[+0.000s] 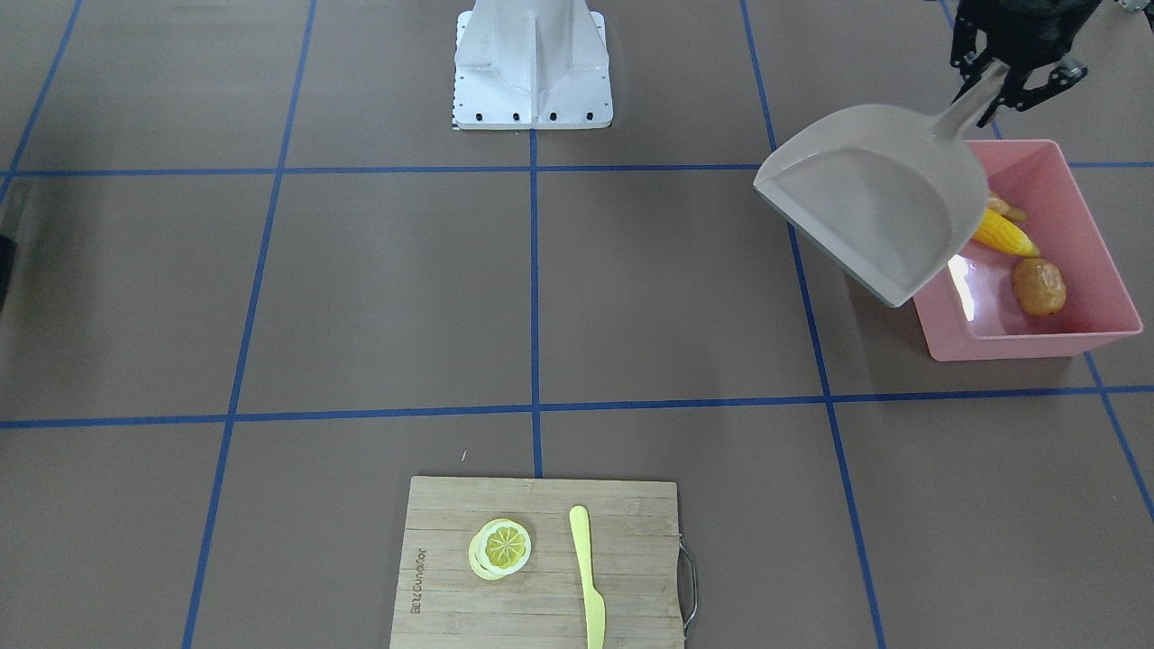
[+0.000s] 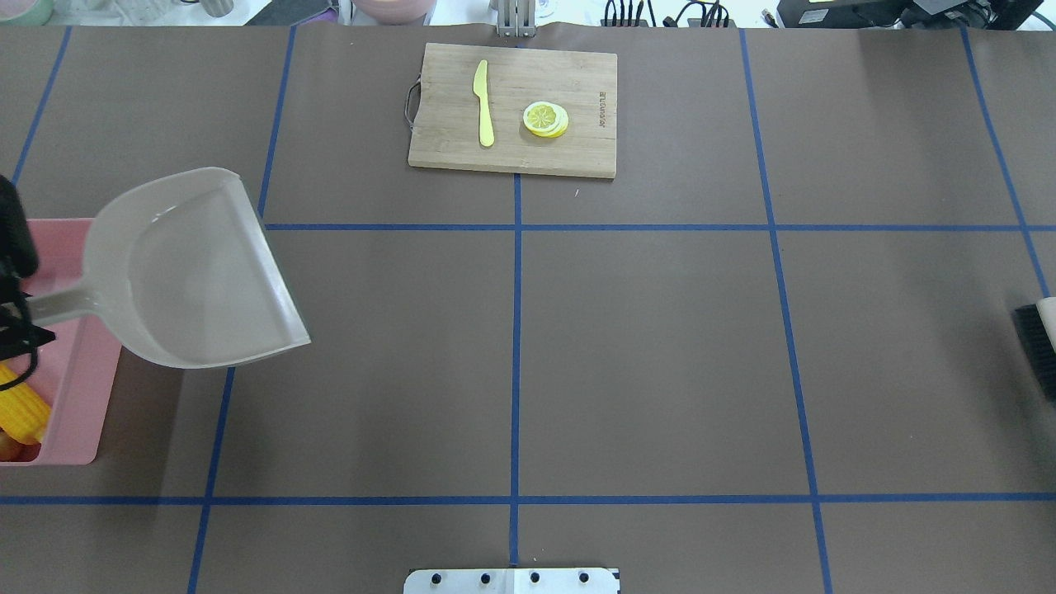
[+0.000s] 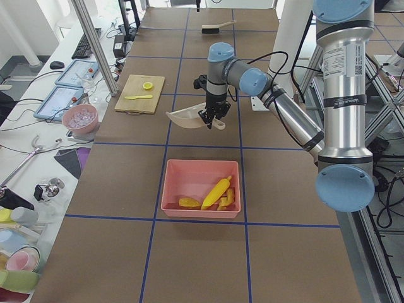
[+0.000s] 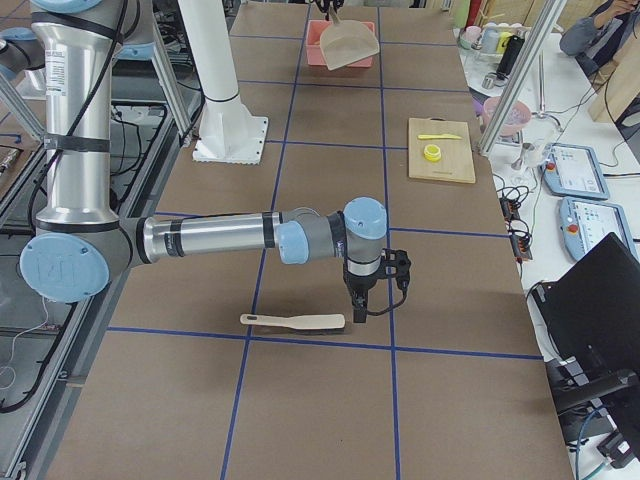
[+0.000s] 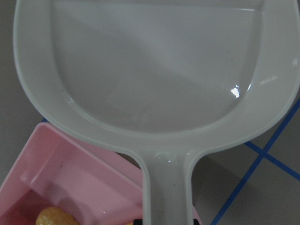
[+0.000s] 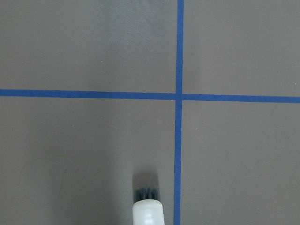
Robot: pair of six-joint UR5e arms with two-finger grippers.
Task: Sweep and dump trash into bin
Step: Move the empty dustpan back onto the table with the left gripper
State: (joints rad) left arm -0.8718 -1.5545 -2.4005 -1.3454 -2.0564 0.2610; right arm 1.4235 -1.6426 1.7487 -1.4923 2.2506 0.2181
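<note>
My left gripper should release the beige dustpan on the table inside the blue-lined square [image 1: 673,299] beside the pink bin.
My left gripper [image 1: 990,79] is shut on the handle of the beige dustpan [image 1: 874,198] and holds it, empty and tilted, above the near edge of the pink bin [image 1: 1037,344]. In the bin lie the yellow corn cob [image 1: 1001,233], the brown potato [image 1: 1037,287] and the tan ginger root [image 1: 1008,210], which the pan partly hides. The left wrist view shows the pan [image 5: 154,70] over the bin's corner [image 5: 70,173]. My right gripper [image 4: 362,305] hangs over one end of a brush [image 4: 295,321] that lies on the table. I cannot tell whether it is open or shut.
A wooden cutting board [image 2: 511,107] at the far middle edge bears a lemon slice [image 2: 545,119] and a pale yellow knife [image 2: 484,103]. The brush's bristles [image 2: 1038,351] show at the overhead view's right edge. The robot's base [image 1: 532,63] stands at the near middle edge.
</note>
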